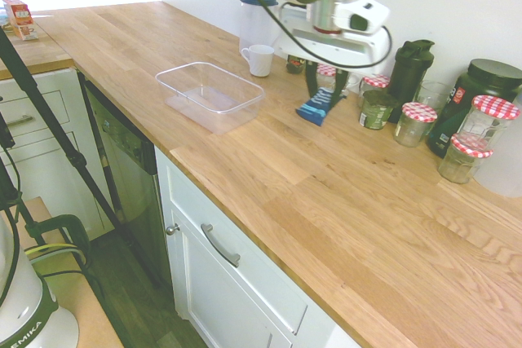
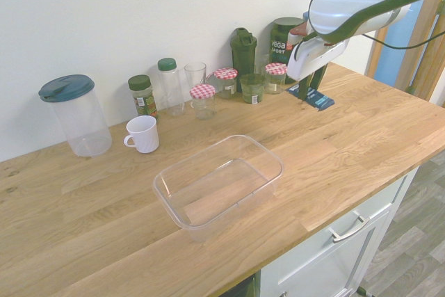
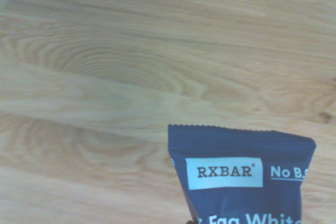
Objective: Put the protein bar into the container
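Note:
The protein bar, now hanging low over the wooden counter, will be let go by my gripper inside the clear container (image 1: 224,82), along its side facing the white mug.
The protein bar (image 1: 315,108) (image 2: 318,100), a dark-blue wrapper with white print, hangs tilted from my gripper (image 1: 325,91) (image 2: 309,90), which is shut on its upper end. It sits low over the wooden counter, a short way from the row of jars. Close up in the wrist view, the bar (image 3: 241,177) shows its crimped end and label over bare wood. The container (image 1: 210,95) (image 2: 219,182), a shallow clear plastic tub, stands empty near the counter's front edge, well apart from the bar, with open wood between them.
Along the wall stand a clear pitcher with a blue lid (image 2: 75,115), a white mug (image 1: 261,59) (image 2: 142,133), spice bottles, jars with red-checked lids (image 1: 416,122), a dark shaker (image 1: 409,71) and a black tub (image 1: 481,91). The counter's front edge (image 1: 245,218) drops to drawers.

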`<state>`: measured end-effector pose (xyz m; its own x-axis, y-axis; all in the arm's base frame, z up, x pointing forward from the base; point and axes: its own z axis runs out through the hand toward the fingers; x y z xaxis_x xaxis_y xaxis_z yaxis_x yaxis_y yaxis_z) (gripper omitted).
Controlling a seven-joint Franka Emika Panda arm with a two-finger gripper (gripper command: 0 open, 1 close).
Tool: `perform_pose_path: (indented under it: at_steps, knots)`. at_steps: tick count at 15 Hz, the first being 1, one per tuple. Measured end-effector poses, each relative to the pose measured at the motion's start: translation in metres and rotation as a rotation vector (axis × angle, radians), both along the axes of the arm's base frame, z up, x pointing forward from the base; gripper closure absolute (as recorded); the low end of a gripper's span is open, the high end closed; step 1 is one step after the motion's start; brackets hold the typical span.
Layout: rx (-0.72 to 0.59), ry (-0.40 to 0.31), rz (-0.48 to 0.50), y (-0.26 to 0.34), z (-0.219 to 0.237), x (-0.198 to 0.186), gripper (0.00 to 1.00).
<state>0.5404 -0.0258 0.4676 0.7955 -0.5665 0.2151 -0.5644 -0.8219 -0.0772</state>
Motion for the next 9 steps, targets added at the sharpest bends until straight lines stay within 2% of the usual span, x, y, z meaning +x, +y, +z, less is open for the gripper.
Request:
perform_pose_path:
  at_steps: [6, 9]
  knots:
    - [-0.086, -0.014, 0.064, 0.147, -0.020, -0.034, 1.00]
    - [-0.115, -0.019, 0.078, 0.188, -0.032, -0.039, 1.00]
